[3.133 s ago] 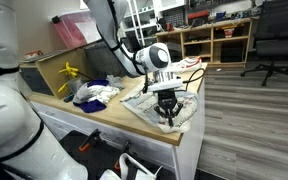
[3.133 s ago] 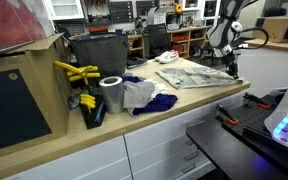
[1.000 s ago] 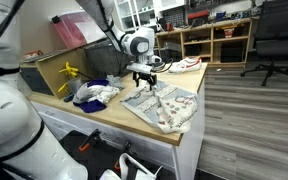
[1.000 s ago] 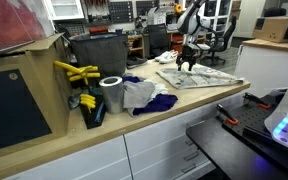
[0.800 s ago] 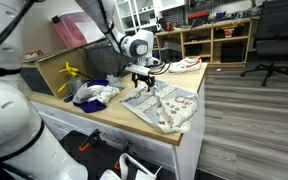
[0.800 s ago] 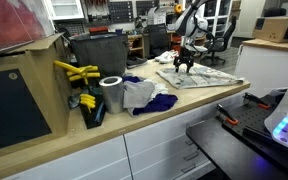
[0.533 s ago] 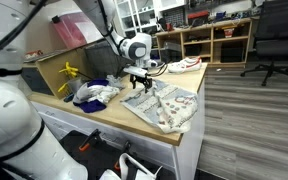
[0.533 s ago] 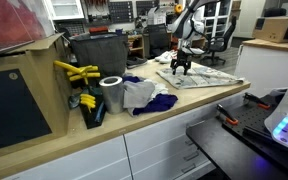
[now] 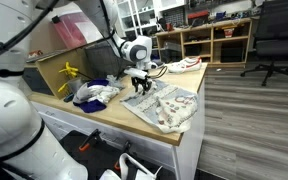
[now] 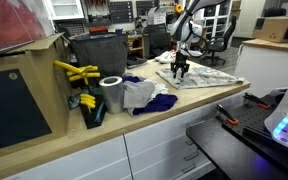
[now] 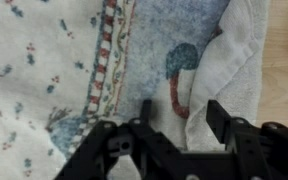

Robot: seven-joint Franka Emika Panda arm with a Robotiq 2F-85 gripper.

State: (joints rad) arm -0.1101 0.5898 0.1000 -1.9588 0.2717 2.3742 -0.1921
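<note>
The white terry edge lies folded over the print, angled to my fingers; I will open wider, turn, pinch the fold's loose edge (image 11: 192,112).
A patterned cloth (image 9: 169,106) with red-and-blue prints lies spread flat on the wooden worktop (image 9: 104,115); it also shows as the cloth (image 10: 200,77). My gripper (image 9: 139,88) points down at the cloth's edge nearest the cloth pile, low over the fabric; it shows again as the gripper (image 10: 178,73). In the wrist view the gripper (image 11: 181,108) has its dark fingers (image 11: 221,120) apart, straddling a raised fold of the cloth (image 11: 54,60) where a white terry edge overlaps the print. Whether the pads touch the fold is not clear.
A heap of white and blue cloths (image 9: 92,93) lies beside the patterned one, the same heap (image 10: 144,96). A metal cylinder (image 10: 111,94), yellow tools (image 10: 76,72) and a black bin (image 10: 96,52) stand further along. The worktop's edge drops off near an office chair (image 9: 269,40).
The gripper moved across the cloth toward the heap and is now low over the cloth's edge. Its fingers have opened part way.
</note>
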